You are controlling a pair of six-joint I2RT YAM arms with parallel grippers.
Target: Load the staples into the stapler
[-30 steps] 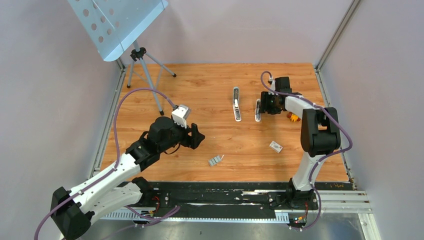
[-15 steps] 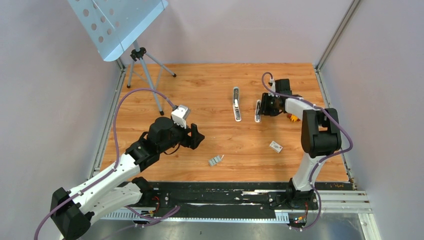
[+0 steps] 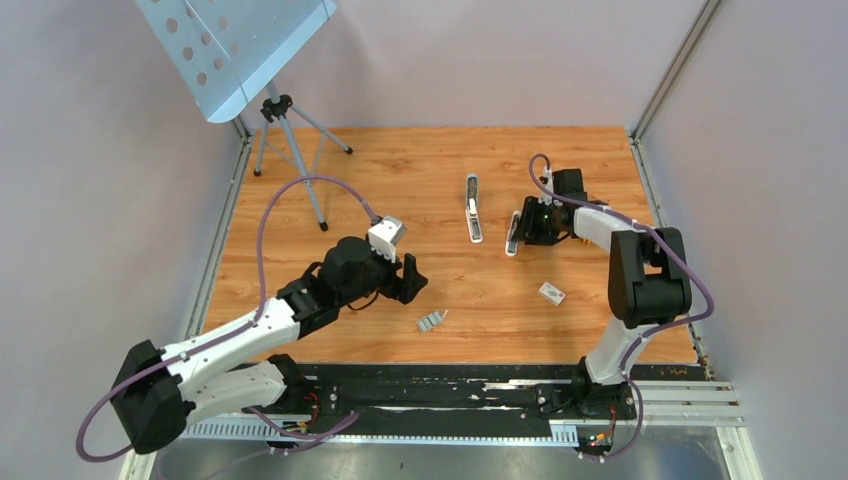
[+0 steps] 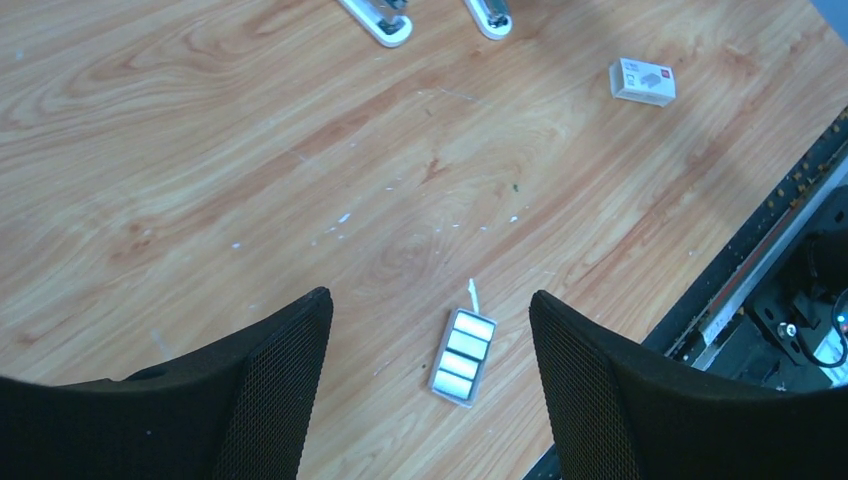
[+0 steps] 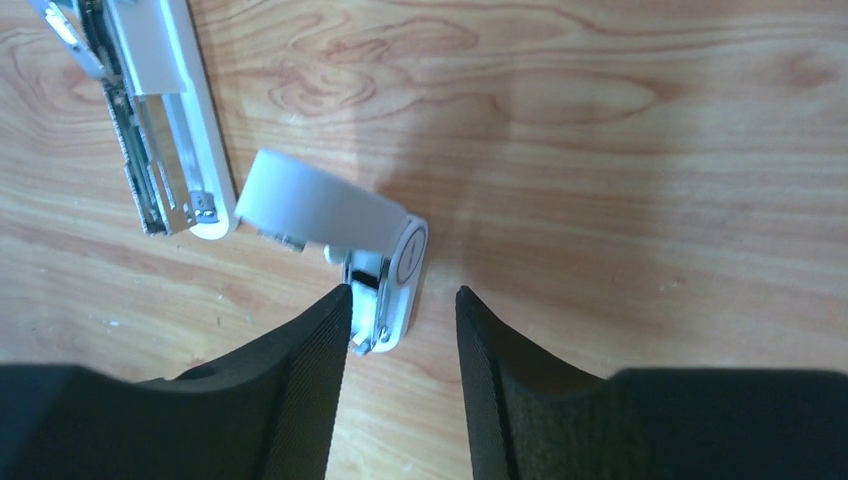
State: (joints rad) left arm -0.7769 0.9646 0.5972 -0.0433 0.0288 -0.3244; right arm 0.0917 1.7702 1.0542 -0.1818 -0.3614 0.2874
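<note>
The slim stapler lies far from the robot's left gripper and the staples, so the right gripper needs to grip its pale raised top (image 5: 322,206) and drag the stapler closer before loading.
The staples (image 3: 431,321) are a small ribbed silvery block on the wooden table near the front. In the left wrist view the staples (image 4: 463,356) lie on the table below and between my left gripper's fingers. My left gripper (image 3: 408,281) (image 4: 430,340) is open and hovers above them. A slim stapler (image 3: 514,230) lies at the back right, and its pale top (image 5: 320,205) is raised off its white base. My right gripper (image 3: 526,222) (image 5: 400,310) is open, with the stapler's near end between its fingertips, close to the left one.
A second stapler (image 3: 473,208) (image 5: 150,130) lies opened flat just left of the first. A small white box (image 3: 551,293) (image 4: 642,82) sits right of centre. A tripod (image 3: 290,130) with a perforated metal plate stands at the back left. Black base rail (image 3: 450,385) runs along the front.
My left arm has moved right and forward until it is above the staples. My right gripper has shifted slightly nearer, and the stapler by it now lies more tilted.
</note>
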